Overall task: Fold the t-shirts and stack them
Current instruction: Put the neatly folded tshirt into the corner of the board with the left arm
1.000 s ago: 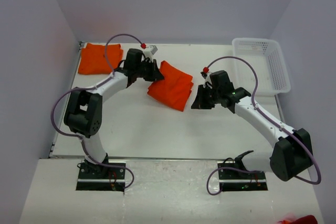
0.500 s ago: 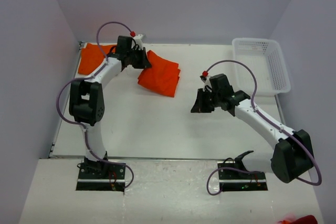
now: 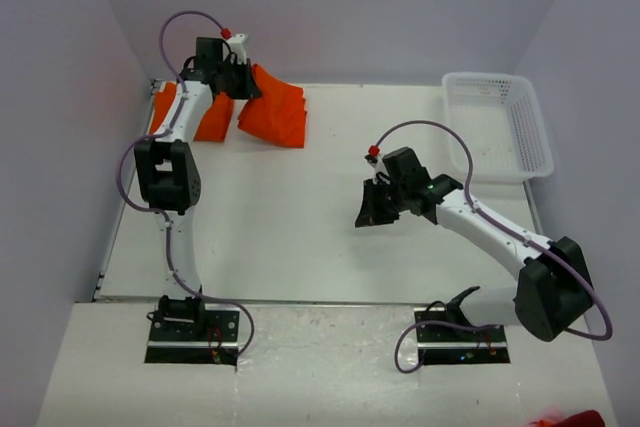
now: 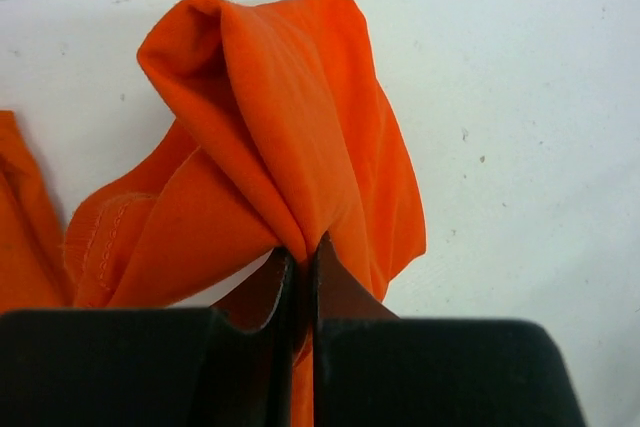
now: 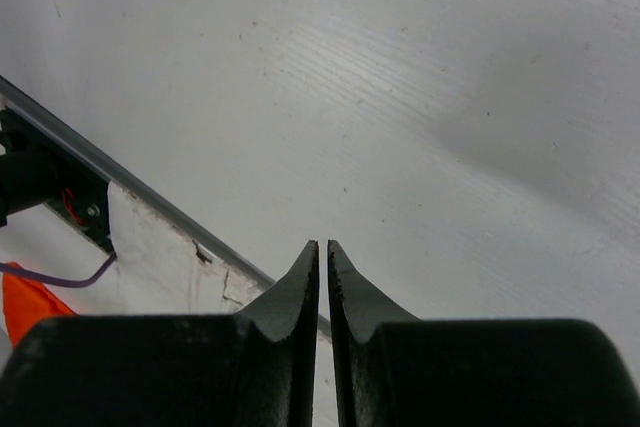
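Observation:
My left gripper needs to let go of the folded orange t-shirt on top of the flat orange t-shirt (image 3: pixel 192 112) in the back corner.
A folded orange t-shirt (image 3: pixel 273 107) hangs from my left gripper (image 3: pixel 243 85) at the back left of the table, its lower edge trailing on the surface. In the left wrist view the black jaws are shut on a bunched fold of this t-shirt (image 4: pixel 290 137), with my left gripper (image 4: pixel 303 244) pinching it. Another orange t-shirt (image 3: pixel 205 117) lies flat at the back left corner, partly behind the left arm; its edge (image 4: pixel 20 217) shows in the left wrist view. My right gripper (image 3: pixel 366 213) hovers over bare table at centre right, and this gripper (image 5: pixel 323 245) is shut with nothing in it.
A white lattice basket (image 3: pixel 498 125) stands at the back right. Purple walls close in the table on three sides. The table's near edge with its metal strip (image 5: pixel 150 197) shows in the right wrist view. An orange scrap (image 3: pixel 570 419) sits at the bottom right corner.
My left arm has carried the folded t-shirt from the table's middle back toward the far left corner, next to the flat t-shirt. My right gripper has drifted a little left and nearer.

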You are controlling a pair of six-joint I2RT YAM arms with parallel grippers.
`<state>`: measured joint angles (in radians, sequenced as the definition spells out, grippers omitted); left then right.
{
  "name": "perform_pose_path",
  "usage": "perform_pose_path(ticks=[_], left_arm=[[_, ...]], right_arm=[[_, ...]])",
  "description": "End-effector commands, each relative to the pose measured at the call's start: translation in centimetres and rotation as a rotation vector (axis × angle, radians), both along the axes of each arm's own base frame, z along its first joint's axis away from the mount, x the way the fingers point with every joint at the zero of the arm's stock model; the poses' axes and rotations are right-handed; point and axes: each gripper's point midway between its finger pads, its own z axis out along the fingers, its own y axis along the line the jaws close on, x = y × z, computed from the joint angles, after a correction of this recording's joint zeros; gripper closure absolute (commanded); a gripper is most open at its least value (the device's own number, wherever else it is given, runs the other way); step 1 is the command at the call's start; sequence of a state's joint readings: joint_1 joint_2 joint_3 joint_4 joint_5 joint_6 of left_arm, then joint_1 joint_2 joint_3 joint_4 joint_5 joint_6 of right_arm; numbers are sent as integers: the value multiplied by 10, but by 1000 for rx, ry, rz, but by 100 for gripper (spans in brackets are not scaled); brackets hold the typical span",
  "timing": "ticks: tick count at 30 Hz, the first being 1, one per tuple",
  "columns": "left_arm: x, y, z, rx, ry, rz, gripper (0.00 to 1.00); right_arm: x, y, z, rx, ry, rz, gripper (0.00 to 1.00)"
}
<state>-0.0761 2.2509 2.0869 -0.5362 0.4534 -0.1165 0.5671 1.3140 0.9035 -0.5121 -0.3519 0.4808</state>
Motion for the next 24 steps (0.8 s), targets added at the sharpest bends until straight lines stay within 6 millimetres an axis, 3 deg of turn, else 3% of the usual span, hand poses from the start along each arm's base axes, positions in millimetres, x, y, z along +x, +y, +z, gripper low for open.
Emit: perform_pose_path(ticks=[1, 5, 6, 10, 15, 19, 24], left_arm=[[4, 15, 24, 13, -42, -39, 100], [1, 39, 27, 30, -36, -28, 100], [3, 57, 29, 35, -40, -4, 100], [7, 88, 37, 43, -56, 17, 100], [12, 110, 58, 45, -106, 33, 100], [13, 134, 60, 36, -111, 59, 100], [16, 148, 56, 26, -113, 68, 100]], right_arm=[[12, 0, 6, -35, -31, -13, 92], [13, 0, -4, -52, -1, -11, 93], [13, 3, -4, -42, 4, -8, 93], [14, 5, -11, -47, 25, 1, 93], [11, 5, -17, -52, 44, 5, 93], [9, 0, -22, -74, 58, -4, 93], [8, -1, -29, -94, 77, -2, 93]])
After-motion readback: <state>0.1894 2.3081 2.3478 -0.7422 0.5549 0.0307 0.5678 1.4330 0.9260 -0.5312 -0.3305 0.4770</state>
